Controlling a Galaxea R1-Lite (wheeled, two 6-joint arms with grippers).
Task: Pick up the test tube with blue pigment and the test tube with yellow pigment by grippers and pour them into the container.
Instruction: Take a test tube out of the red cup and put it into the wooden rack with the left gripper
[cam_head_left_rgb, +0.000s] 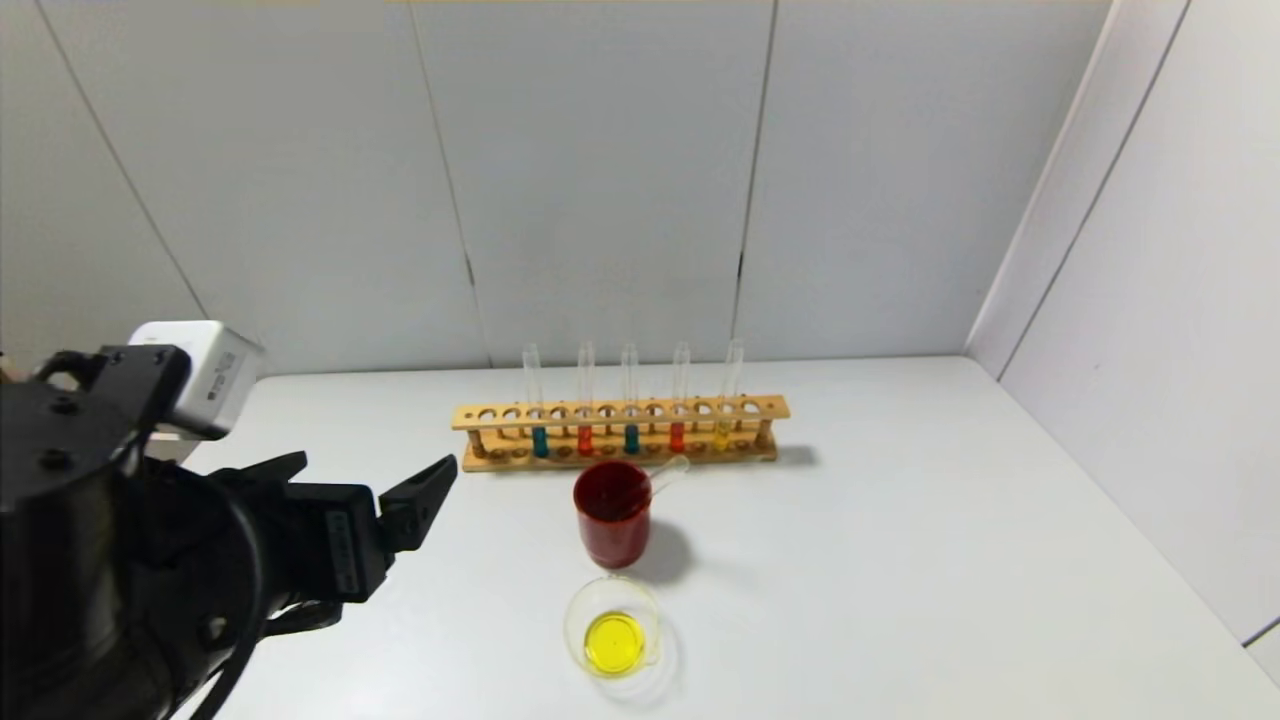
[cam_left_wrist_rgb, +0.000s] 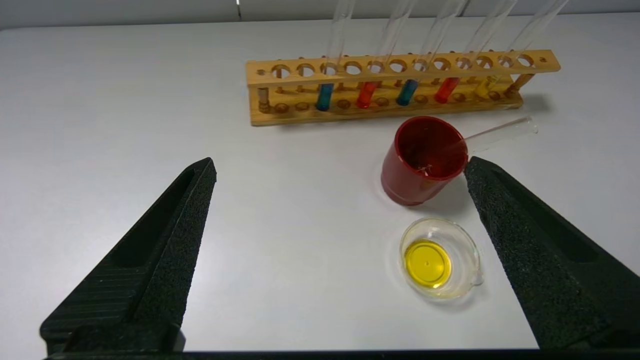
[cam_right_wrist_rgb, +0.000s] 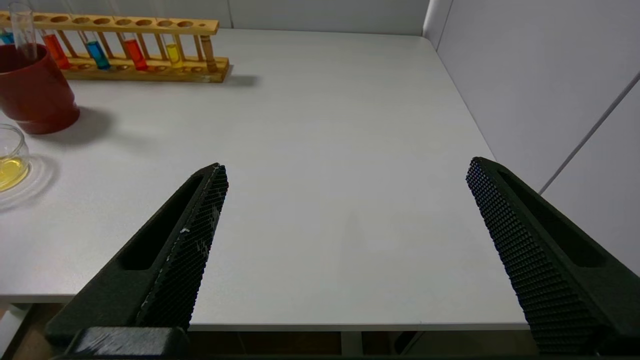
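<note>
My left gripper is to close on the clear upper part (cam_head_left_rgb: 535, 380) (cam_left_wrist_rgb: 340, 27) of the test tube with blue pigment that is farthest from the pale yellow tube.
Two test tubes with blue pigment (cam_head_left_rgb: 540, 440) (cam_head_left_rgb: 631, 438) stand upright in a wooden rack (cam_head_left_rgb: 620, 411) at the back of the table. The container (cam_head_left_rgb: 574, 612), a low glass dish, sits in front of the rack and holds a pool of yellow liquid. The test tube with yellow pigment stands at the rack's right end. My left gripper (cam_head_left_rgb: 375, 470) hangs open and empty above the table, left of the dish. My right gripper (cam_right_wrist_rgb: 347, 167) is open and empty over the table's front right edge.
A dark red cup (cam_head_left_rgb: 612, 520) stands between rack and dish, with an empty clear tube (cam_head_left_rgb: 668, 473) leaning in it. Two orange-red tubes (cam_head_left_rgb: 585, 440) (cam_head_left_rgb: 677, 437) share the rack. Grey walls close the back and right. Bare white table (cam_head_left_rgb: 900, 560) lies to the right.
</note>
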